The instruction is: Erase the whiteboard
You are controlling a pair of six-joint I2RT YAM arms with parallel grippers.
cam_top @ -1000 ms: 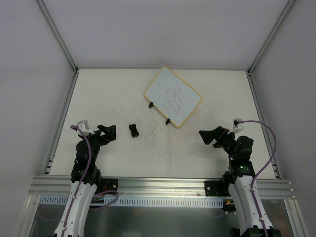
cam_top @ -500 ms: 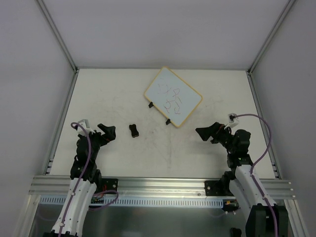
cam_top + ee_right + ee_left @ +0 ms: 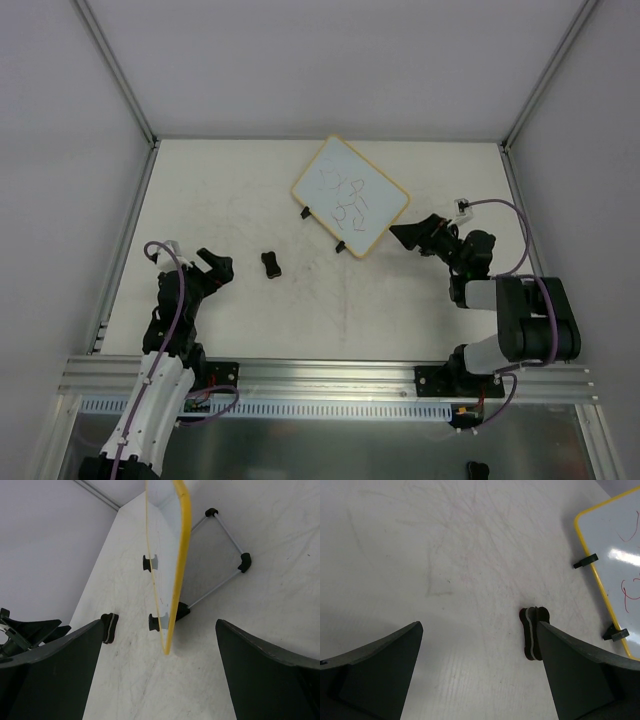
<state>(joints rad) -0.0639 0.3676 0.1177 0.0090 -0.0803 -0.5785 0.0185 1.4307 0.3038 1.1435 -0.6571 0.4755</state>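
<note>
Next, my left gripper will go to the narrow middle of the black eraser (image 3: 271,265) (image 3: 532,634) and close there, across its long sides.
The whiteboard (image 3: 350,197) stands tilted on a wire stand at the back middle of the table, with red scribbles on its white face and two black clips on its lower-left edge. The right wrist view shows it edge-on with a yellow frame (image 3: 176,555). Part of it shows in the left wrist view (image 3: 620,545). A small black eraser block (image 3: 270,264) lies on the table to its lower left, also seen from the left wrist (image 3: 534,632) and the right wrist (image 3: 109,628). My left gripper (image 3: 215,268) is open and empty, left of the eraser. My right gripper (image 3: 408,236) is open and empty, just right of the board's near corner.
The white table (image 3: 230,200) is scuffed with faint marks. Metal rails run along its left side (image 3: 125,240) and right side (image 3: 528,240). The board's wire stand (image 3: 227,535) with black feet sits behind it.
My right gripper has moved away from me and left, up to the whiteboard's near right corner. My left gripper has shifted only slightly. Board and eraser have not moved.
</note>
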